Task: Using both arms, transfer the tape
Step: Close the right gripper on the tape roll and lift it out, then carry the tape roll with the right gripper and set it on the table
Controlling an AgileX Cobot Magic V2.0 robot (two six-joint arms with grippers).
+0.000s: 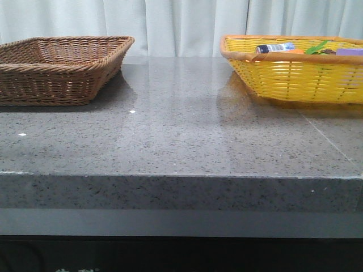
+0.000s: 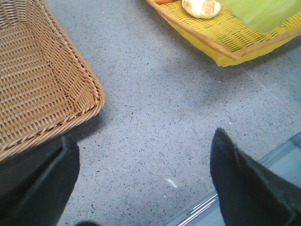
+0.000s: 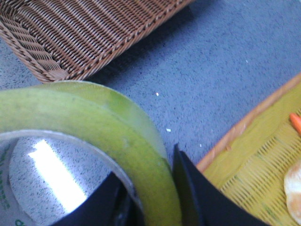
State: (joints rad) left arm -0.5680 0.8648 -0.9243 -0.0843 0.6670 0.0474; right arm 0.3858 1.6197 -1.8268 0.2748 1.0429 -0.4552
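The tape, now held above the table, is to go on the grey table (image 1: 171, 103) between the brown wicker basket and the yellow basket. Next, my right gripper lets go of it there.
The tape (image 3: 94, 117), a wide yellow-green roll with a pale inner rim, fills the right wrist view. My right gripper (image 3: 148, 174) is shut on its wall, one black finger inside the ring and one outside, and holds it above the grey table between the two baskets. A yellow-green patch (image 2: 263, 12) over the yellow basket in the left wrist view may be the same roll. My left gripper (image 2: 141, 136) is open and empty above the bare table near its front edge. Neither arm shows in the front view.
A brown wicker basket (image 1: 57, 68) stands at the back left, also in the left wrist view (image 2: 37, 84). A yellow basket (image 1: 295, 73) at the back right holds a bottle (image 1: 275, 49), a purple block (image 1: 349, 52), a carrot (image 3: 295, 121) and a bread roll (image 2: 201, 7).
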